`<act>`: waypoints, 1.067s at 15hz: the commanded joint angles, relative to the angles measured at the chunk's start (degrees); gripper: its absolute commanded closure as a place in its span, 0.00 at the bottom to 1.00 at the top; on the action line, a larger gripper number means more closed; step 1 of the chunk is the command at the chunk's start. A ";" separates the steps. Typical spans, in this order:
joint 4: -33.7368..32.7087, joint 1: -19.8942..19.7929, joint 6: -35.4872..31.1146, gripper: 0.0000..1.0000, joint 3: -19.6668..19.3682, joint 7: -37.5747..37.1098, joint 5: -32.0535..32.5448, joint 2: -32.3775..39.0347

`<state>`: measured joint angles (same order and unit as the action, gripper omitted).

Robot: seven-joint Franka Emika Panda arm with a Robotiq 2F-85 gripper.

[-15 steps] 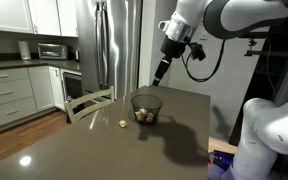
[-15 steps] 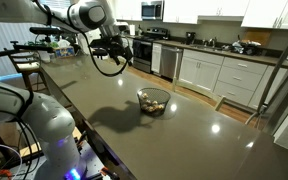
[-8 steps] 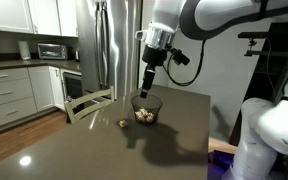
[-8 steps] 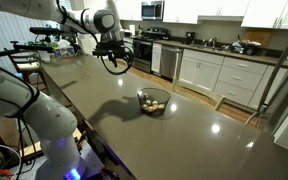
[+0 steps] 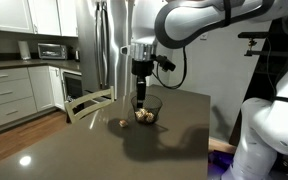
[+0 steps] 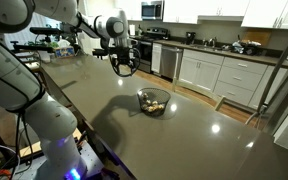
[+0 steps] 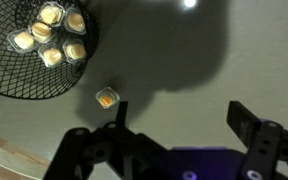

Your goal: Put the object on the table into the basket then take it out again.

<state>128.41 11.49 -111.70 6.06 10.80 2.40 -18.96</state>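
My gripper will reach the tiny cream object [image 5: 123,123] [image 7: 107,98] that lies by itself on the table, next to the wire-mesh basket, and close on it.
The small dark wire-mesh basket [image 5: 157,101] stands on the glossy dark table [image 5: 179,135] and holds several cream lumps. It also shows in the other exterior view [image 6: 142,97] and at the top left of the wrist view [image 7: 12,72]. One tiny cream object [image 5: 122,123] lies on the table beside the basket, also in the wrist view [image 7: 107,97]. My gripper [image 5: 140,97] hangs above the table next to the basket, open and empty. In the wrist view [image 7: 182,120] the object lies just beyond its left finger.
A wooden chair [image 5: 89,102] stands at the table's far edge, with a steel fridge [image 5: 109,45] behind it. White kitchen cabinets [image 6: 224,72] run along the back. A white robot body [image 5: 274,130] stands at the table's side.
The arm has swung a little to the side, still beside the basket, and the gripper has come lower. The basket and the lone object have not moved.
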 commanded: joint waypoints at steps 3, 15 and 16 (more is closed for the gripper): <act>-3.23 -1.01 -0.46 0.00 1.71 -0.38 5.50 5.44; -2.90 -1.39 -4.05 0.00 2.78 -6.05 13.56 10.31; -2.89 -1.43 -3.96 0.00 2.70 -6.23 13.43 10.92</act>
<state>126.50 11.20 -116.24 7.88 6.26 14.52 -10.24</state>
